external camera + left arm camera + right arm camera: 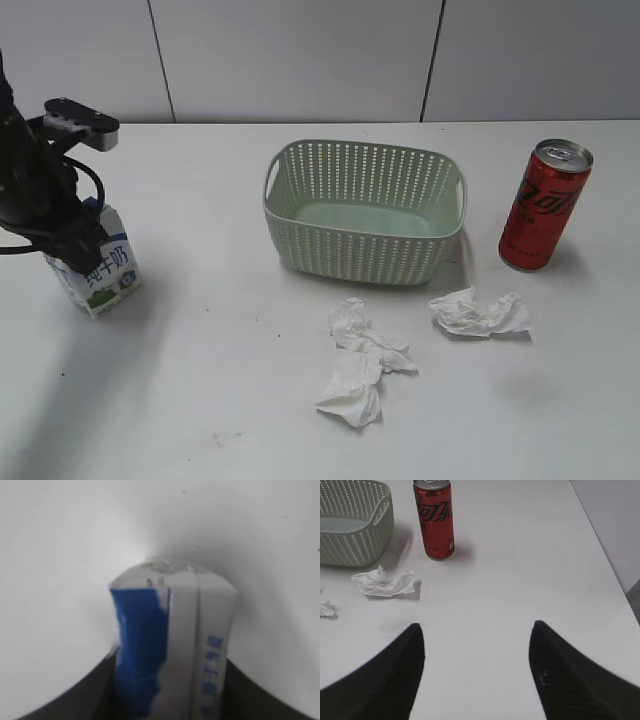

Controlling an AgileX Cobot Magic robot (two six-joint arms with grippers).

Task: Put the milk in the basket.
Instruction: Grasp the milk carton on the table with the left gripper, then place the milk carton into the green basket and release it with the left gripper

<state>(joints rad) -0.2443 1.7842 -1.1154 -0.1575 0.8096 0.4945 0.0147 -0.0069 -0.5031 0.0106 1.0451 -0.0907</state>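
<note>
My left gripper is to let the milk go in the half of the basket (339, 203) that is farthest from the red can.
The milk (107, 268) is a small white carton with blue characters, at the left of the table and tilted. In the left wrist view the milk (175, 630) fills the gap between the dark jaws. My left gripper (85, 238) is shut on its upper part and also shows in the left wrist view (170, 660). The pale green basket (350, 250) stands at the table's middle, empty, well to the right of the carton; its corner shows in the right wrist view (355, 540). My right gripper (477, 625) is open and empty over bare table, out of the exterior view.
A tall red can (543, 205) stands right of the basket, also in the right wrist view (434, 520). Crumpled white tissues lie in front of the basket (360, 365) and at its front right (480, 312), the latter also in the right wrist view (384, 582). The table's right edge (605, 555) is near.
</note>
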